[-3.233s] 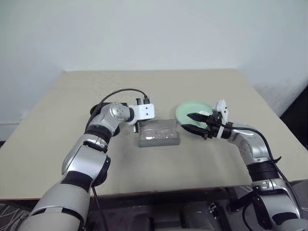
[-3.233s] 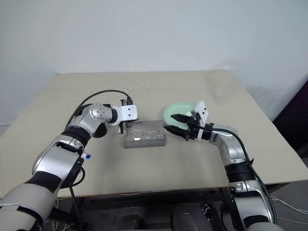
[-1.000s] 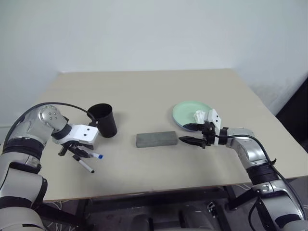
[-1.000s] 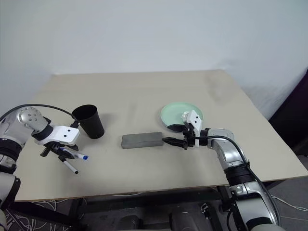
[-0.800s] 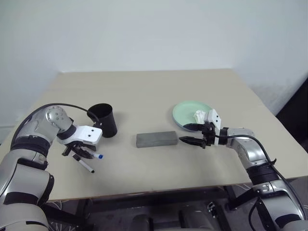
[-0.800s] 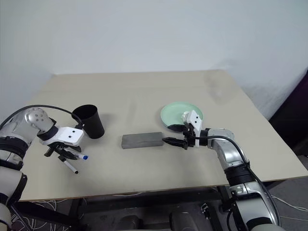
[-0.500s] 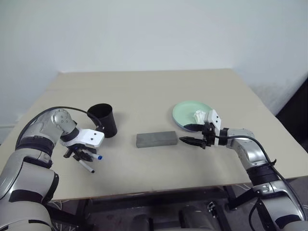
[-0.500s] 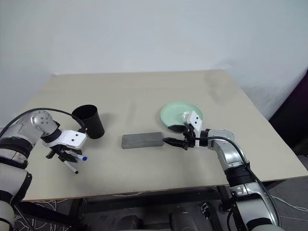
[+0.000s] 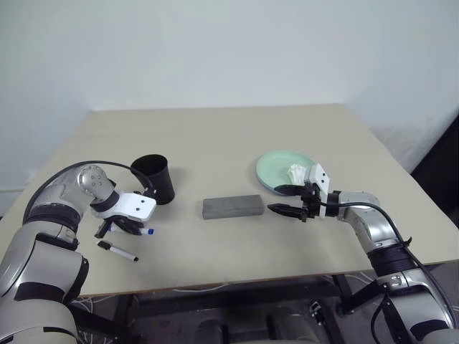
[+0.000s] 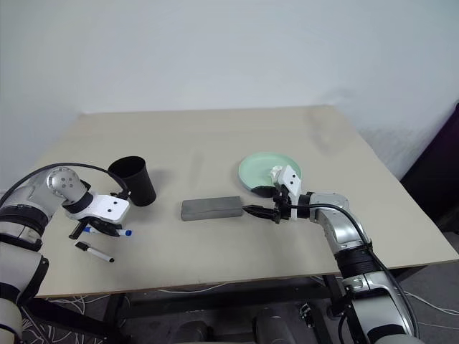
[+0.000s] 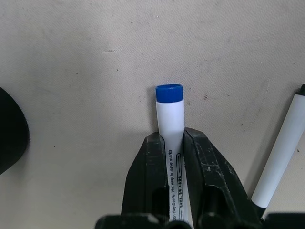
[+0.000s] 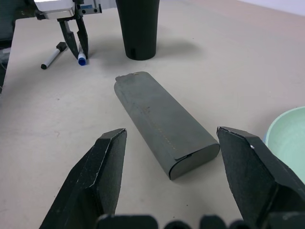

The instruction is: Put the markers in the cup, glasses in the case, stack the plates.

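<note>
Next, my left gripper lets go of the white marker inside the black cup [image 9: 160,170] [image 11: 10,130], by the rim that faces the grey case.
My left gripper [image 9: 123,228] points down at the table's left front and is shut on the white marker with a blue cap [image 11: 169,116], which lies flat on the table. The black marker [image 9: 118,251] lies loose just in front of it. The black cup [image 9: 154,179] stands upright behind the gripper. The grey case [image 9: 232,206] lies closed at the table's middle; the glasses are hidden. My right gripper [image 12: 171,132] stands open, level, at the case's right end, touching nothing. A pale green plate [image 9: 276,168] sits behind it.
A white lump of tissue [image 9: 295,172] rests on the green plate. The table's front edge runs close in front of the black marker. Bare tabletop lies behind the cup and case and between the markers and the case.
The case has stayed closed. My left arm swung to the markers, sank and closed on the blue-capped one. The black marker shifted left.
</note>
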